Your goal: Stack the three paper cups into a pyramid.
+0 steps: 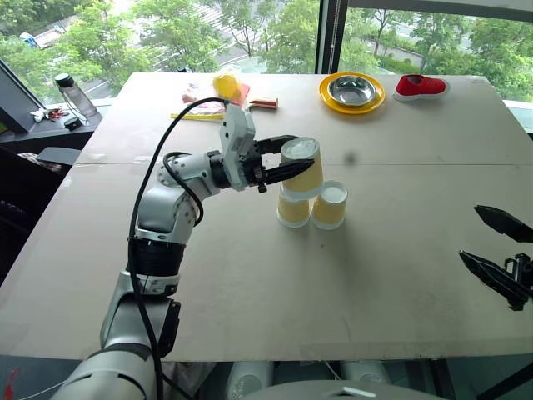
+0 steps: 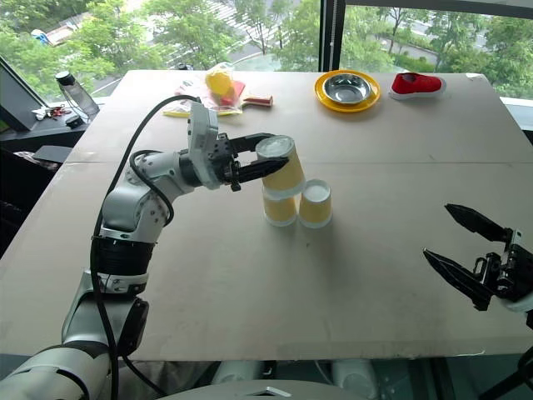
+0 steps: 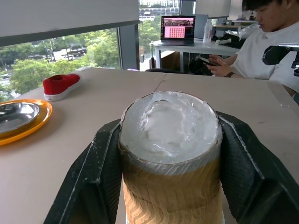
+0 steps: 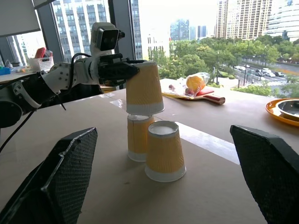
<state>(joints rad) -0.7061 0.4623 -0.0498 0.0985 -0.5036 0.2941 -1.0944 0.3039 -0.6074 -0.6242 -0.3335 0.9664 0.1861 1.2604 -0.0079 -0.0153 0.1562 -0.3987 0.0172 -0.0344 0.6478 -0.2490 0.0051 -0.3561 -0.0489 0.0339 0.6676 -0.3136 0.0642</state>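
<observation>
The robot's left gripper should release the held paper cup across the tops of both lower cups [image 1: 316, 192], over the gap between them.
Three yellow-tan paper cups stand upside down, white bases up. Two sit side by side on the table's middle, the left cup [image 1: 293, 209] and the right cup [image 1: 330, 206]. My left gripper [image 1: 298, 155] reaches in level from the left, shut on the third cup [image 1: 305, 169]. That cup hangs slightly tilted over the left cup, its rim [image 4: 145, 109] at the lower cup's top; whether they touch I cannot tell. In the left wrist view both black fingers [image 3: 100, 168] press the held cup [image 3: 170, 140]. My right gripper [image 2: 437, 230] stands open and empty, off to the right of the cups.
A steel bowl on a yellow plate [image 1: 352, 92] and a red shoe [image 1: 420, 86] lie at the table's far right. A paddle and a yellow bag [image 1: 226, 87] lie at the far left. A person [image 3: 261, 42] sits at a desk beyond the table.
</observation>
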